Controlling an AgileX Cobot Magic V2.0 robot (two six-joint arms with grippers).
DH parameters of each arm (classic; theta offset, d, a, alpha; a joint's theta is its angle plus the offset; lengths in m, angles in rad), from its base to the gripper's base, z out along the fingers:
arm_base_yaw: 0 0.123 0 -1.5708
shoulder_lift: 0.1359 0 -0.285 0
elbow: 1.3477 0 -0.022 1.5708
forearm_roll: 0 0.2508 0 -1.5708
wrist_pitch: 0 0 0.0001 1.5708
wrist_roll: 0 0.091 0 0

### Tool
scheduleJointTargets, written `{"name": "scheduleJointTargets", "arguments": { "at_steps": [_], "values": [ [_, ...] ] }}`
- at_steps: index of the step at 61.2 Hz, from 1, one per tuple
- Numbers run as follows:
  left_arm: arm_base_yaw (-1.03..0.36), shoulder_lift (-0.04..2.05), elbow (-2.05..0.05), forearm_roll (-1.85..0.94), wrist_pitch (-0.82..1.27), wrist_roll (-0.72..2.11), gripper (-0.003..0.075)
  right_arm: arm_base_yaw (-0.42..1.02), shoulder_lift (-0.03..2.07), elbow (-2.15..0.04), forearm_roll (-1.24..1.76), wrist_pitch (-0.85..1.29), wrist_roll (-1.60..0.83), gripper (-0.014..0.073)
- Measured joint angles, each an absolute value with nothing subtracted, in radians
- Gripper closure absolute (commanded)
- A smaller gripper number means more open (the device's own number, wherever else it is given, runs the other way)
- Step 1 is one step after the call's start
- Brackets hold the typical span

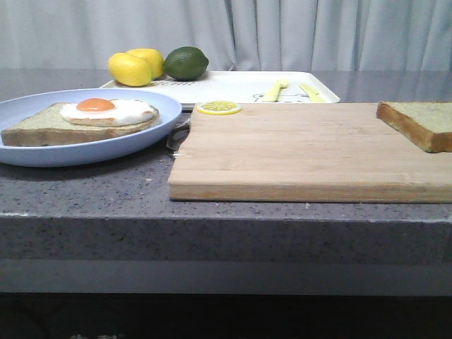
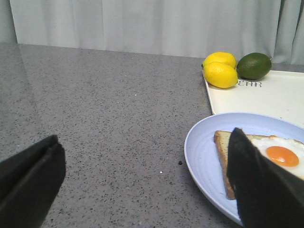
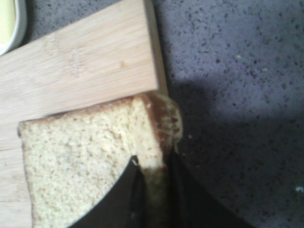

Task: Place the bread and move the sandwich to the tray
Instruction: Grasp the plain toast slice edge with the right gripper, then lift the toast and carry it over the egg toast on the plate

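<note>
My right gripper is going to set the bread down and let it go on top of the fried egg (image 1: 82, 101) on the pale blue plate.
The bread (image 1: 420, 121) lies at the far right end of the wooden cutting board (image 1: 296, 152). In the right wrist view my right gripper (image 3: 154, 166) is shut on the crust edge of the bread (image 3: 80, 161), which overhangs the corner of the board (image 3: 80, 66). The sandwich (image 1: 85, 121), toast topped with a fried egg, sits on a pale blue plate (image 1: 42, 152) at the left. My left gripper (image 2: 147, 185) is open and empty over the counter beside the plate (image 2: 204, 152). One of its fingers (image 2: 261, 190) hides part of the sandwich (image 2: 282, 154). The white tray (image 1: 233, 88) lies at the back. Neither gripper shows in the front view.
Two lemons (image 1: 138, 67) and a lime (image 1: 186, 63) sit at the tray's far left corner. Yellow utensils (image 1: 275, 90) lie on the tray. A lemon slice (image 1: 219, 107) rests on the board's far edge. A grey curtain hangs behind the speckled grey counter (image 2: 95, 104).
</note>
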State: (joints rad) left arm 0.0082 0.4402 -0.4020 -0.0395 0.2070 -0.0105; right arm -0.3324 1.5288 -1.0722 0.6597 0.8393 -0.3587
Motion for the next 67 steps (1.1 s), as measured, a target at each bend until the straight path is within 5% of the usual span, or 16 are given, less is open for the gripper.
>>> {"name": "scheduleJointTargets", "arguments": {
  "at_steps": [30,57,67],
  "values": [
    [0.008,0.440,-0.402,-0.039,0.207,-0.010,0.0049,-0.250,1.299,-1.072,1.017,0.884,-0.362,0.0651],
    [0.008,0.442,-0.402,-0.039,0.207,-0.010,0.0049,0.452,1.516,-1.134,1.454,0.476,-0.467,0.0651],
    [0.008,0.442,-0.402,-0.039,0.207,-0.010,0.0049,0.584,1.680,-1.255,1.566,0.375,-0.505,0.0651]
  ]
}}
